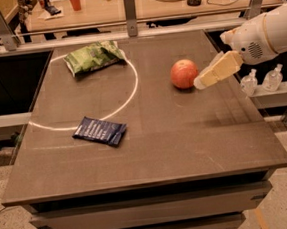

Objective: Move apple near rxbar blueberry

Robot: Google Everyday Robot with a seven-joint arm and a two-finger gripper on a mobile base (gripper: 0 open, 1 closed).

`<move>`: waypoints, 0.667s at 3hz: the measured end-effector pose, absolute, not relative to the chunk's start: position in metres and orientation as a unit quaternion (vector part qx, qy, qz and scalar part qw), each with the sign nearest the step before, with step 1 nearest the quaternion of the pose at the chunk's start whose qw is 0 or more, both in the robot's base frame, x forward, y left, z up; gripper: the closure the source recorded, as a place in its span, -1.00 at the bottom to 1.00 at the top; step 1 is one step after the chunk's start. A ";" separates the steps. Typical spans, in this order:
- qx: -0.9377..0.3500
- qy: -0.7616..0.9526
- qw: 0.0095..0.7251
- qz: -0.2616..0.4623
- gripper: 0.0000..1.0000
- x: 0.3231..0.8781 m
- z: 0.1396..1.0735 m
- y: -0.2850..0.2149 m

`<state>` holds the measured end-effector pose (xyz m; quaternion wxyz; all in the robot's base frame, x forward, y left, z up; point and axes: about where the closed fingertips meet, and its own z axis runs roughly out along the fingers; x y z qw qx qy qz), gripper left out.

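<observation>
The robot's gripper needs to next close on the sides of the red-orange apple (186, 74), because the apple needs to go near the rxbar blueberry.
The red-orange apple (183, 74) sits on the dark table (186, 143), right of centre. The navy-blue rxbar blueberry wrapper (100, 131) lies flat at the left front, well apart from the apple. My gripper (202, 82) comes in from the right on a white arm, its pale yellowish fingers (217, 70) pointing left and down, with the tip just right of the apple, close to it or touching it. It holds nothing.
A crinkled green chip bag (92, 56) lies at the back left. A white arc (131, 90) is marked on the tabletop. Two small clear bottles (262, 80) stand on a ledge off the table's right edge. A rail and desk run behind.
</observation>
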<state>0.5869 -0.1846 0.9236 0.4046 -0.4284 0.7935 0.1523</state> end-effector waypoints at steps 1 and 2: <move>-0.435 0.790 0.400 0.163 -1.00 0.598 0.916 -0.176; -0.451 0.788 0.384 0.165 -1.00 0.610 0.902 -0.172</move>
